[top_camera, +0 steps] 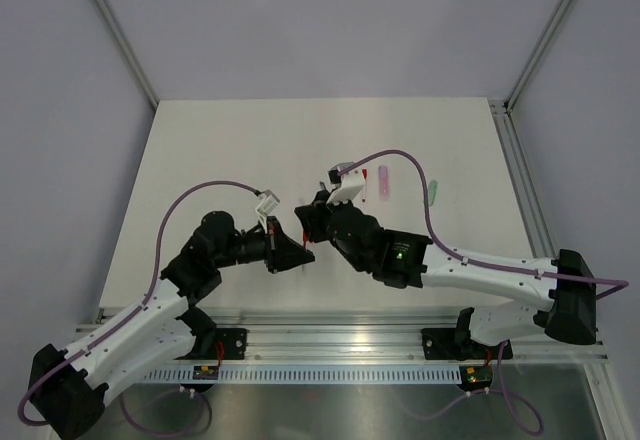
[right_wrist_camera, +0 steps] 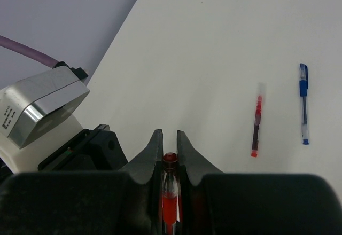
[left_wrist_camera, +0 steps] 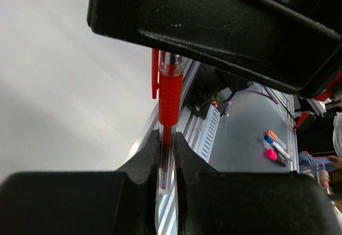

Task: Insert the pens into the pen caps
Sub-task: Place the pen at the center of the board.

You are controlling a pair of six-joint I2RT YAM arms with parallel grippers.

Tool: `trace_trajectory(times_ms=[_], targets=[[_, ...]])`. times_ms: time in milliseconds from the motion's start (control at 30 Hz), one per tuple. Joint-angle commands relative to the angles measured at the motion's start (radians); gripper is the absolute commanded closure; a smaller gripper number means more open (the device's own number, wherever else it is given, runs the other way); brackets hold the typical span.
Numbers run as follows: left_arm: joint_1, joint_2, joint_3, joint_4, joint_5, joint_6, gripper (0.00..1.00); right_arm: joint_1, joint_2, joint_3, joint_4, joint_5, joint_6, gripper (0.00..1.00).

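Observation:
My right gripper, holding only the red pen cap's end, should open and take the pen's red grip (left_wrist_camera: 170, 101) before my left gripper releases the pen.
Both grippers hold one red pen between them at mid-table. My left gripper (left_wrist_camera: 167, 139) (top_camera: 288, 250) is shut on the red pen's clear barrel (left_wrist_camera: 165, 163), below its red grip (left_wrist_camera: 170, 99). My right gripper (right_wrist_camera: 170, 136) (top_camera: 308, 220) is shut on the red pen cap (right_wrist_camera: 170, 160), a clear tube with a red end. In the left wrist view the cap (left_wrist_camera: 171, 61) with its red clip sits over the pen's tip end, against the grip. The cap's far part is hidden by the right gripper's body.
A second red pen (right_wrist_camera: 257, 125) and a blue pen (right_wrist_camera: 303, 104) lie on the white table beyond my right gripper. A pink marker (top_camera: 383, 182) and a green one (top_camera: 433, 192) lie further right. The aluminium rail (top_camera: 340, 345) runs along the near edge.

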Motion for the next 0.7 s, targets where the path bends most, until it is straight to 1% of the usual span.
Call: trace_trajectory(times_ms=[0,67,133,200,233,300,433,467,533,567,633,667], targets=[[0.037,-0.001,0.166,0.373,-0.169,-0.032,1.00,0.122,0.067,-0.133,-0.238,-0.193,0.106,1.00],[0.036,0.005,0.156,0.396,-0.160,-0.050,1.00,0.131,0.084,-0.141,-0.231,-0.185,0.126,1.00],[0.037,0.010,0.156,0.387,-0.149,-0.051,1.00,0.129,0.070,-0.138,-0.241,-0.136,0.132,1.00],[0.037,-0.001,0.153,0.344,-0.155,-0.034,1.00,0.126,0.041,-0.135,-0.238,-0.086,0.120,1.00],[0.037,-0.024,0.145,0.331,-0.157,-0.031,1.00,0.125,0.008,-0.135,-0.232,-0.078,0.112,1.00],[0.037,-0.051,0.113,0.301,-0.163,-0.031,1.00,0.123,-0.008,-0.126,-0.198,-0.079,0.072,1.00],[0.036,-0.070,0.061,0.263,-0.134,-0.044,1.00,0.122,0.050,-0.051,-0.219,-0.061,0.052,1.00],[0.036,-0.073,0.041,0.274,-0.125,-0.063,1.00,0.119,0.056,-0.026,-0.218,-0.055,0.057,0.97],[0.036,-0.085,-0.027,0.325,-0.120,-0.092,1.00,0.093,0.049,-0.011,-0.202,-0.058,0.055,0.86],[0.036,-0.087,-0.044,0.336,-0.114,-0.115,1.00,0.082,0.043,0.000,-0.183,-0.065,0.051,0.74],[0.036,-0.084,-0.067,0.346,-0.100,-0.123,1.00,0.044,0.027,0.014,-0.167,-0.100,0.046,0.67],[0.036,-0.085,-0.070,0.343,-0.094,-0.121,1.00,0.034,0.023,0.025,-0.164,-0.116,0.040,0.61]])
